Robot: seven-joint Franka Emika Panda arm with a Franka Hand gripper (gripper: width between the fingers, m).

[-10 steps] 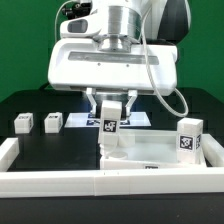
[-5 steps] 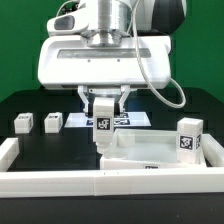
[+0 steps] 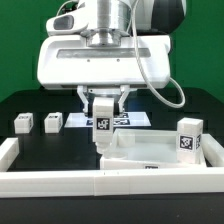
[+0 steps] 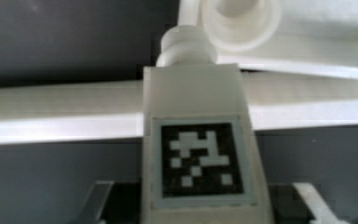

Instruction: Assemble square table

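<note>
The robot's gripper should release the white leg upright in the tabletop's empty near corner (image 3: 116,155) (image 4: 242,20), across from the other standing leg.
My gripper (image 3: 104,108) is shut on a white block leg (image 3: 103,127) that hangs upright with its tag facing the camera. The leg's lower end sits at the near-left corner of the white square tabletop (image 3: 155,152), which lies rim-up. Whether it touches the corner I cannot tell. In the wrist view the leg (image 4: 194,120) fills the middle, with a finger (image 4: 105,198) on either side and its rounded tip (image 4: 188,45) pointing at the tabletop's rim (image 4: 69,110). Two more legs (image 3: 22,122) (image 3: 53,121) lie at the exterior view's left. Another leg (image 3: 189,137) stands at the right.
The marker board (image 3: 135,119) lies flat behind the gripper. A long white rail (image 3: 90,181) runs across the front and turns back along both sides (image 3: 8,150). The black table surface (image 3: 60,145) lies between the loose legs and the rail.
Over the last second the arm has shifted toward the exterior view's left, carrying the leg with it. It has held still for the last half second.
</note>
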